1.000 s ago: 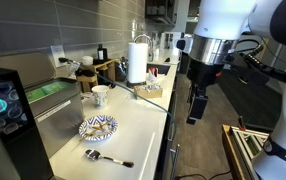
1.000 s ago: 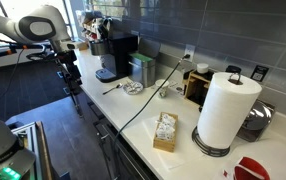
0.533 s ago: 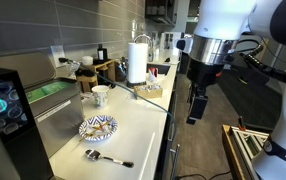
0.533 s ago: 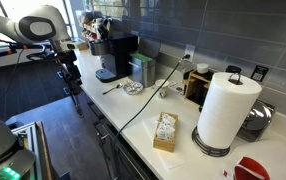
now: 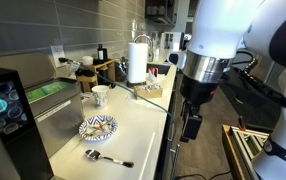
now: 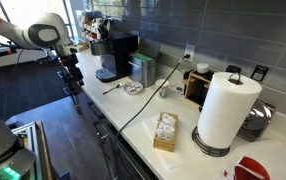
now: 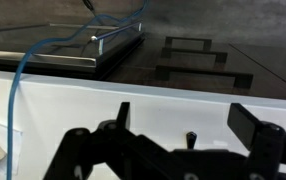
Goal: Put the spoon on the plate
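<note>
The spoon's neck (image 5: 102, 157), where the handle meets the silver head, is the next place my gripper will move to, and it should close its fingers there.
The spoon (image 5: 107, 158) lies flat on the white counter near its front edge, silver head to the left and dark handle to the right. It also shows in an exterior view (image 6: 111, 89). The blue-and-white plate (image 5: 98, 127) sits just behind it, with wooden sticks on it, and shows in an exterior view (image 6: 132, 87). My gripper (image 5: 191, 128) hangs beside the counter's edge, off the counter and well to the right of the spoon. In the wrist view my gripper (image 7: 183, 118) is open and empty, jaws wide apart over a white surface. The tip of the spoon's handle shows there; the plate does not.
A white mug (image 5: 100, 95) stands behind the plate. A black coffee machine (image 5: 3, 105) is at the counter's near left. A paper towel roll (image 5: 137, 60) and a wooden box (image 6: 165, 130) of packets stand farther along. A cable (image 6: 143, 100) crosses the counter.
My arm has moved lower and nearer the camera beside the counter. The spoon and plate have not moved.
</note>
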{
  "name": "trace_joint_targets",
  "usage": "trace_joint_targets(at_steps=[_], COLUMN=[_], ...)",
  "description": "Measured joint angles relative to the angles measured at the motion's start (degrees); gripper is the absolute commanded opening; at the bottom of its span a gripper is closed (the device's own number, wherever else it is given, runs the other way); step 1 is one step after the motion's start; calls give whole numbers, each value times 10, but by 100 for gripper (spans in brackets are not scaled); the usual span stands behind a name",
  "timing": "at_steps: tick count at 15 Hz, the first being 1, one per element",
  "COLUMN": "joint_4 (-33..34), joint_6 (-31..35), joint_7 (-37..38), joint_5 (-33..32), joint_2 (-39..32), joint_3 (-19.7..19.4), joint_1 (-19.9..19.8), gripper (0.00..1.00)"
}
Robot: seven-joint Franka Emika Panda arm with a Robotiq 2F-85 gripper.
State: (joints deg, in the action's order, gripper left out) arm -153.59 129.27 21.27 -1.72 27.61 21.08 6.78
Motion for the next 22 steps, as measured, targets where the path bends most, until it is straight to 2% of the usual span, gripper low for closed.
trace_joint_targets(at_steps=[5, 8, 10, 15, 22], joint_4=[38, 78, 110, 195, 206], joint_6=[103, 135, 150, 152, 154], joint_7=[112, 201, 234, 239, 234], joint_5=[-14, -70, -124, -226, -225], joint_2=[-114, -183, -228, -324, -333], joint_3=[42, 50, 46, -1, -43], joint_1=[0, -4, -3, 24, 56], gripper=[100, 100, 100, 100, 100])
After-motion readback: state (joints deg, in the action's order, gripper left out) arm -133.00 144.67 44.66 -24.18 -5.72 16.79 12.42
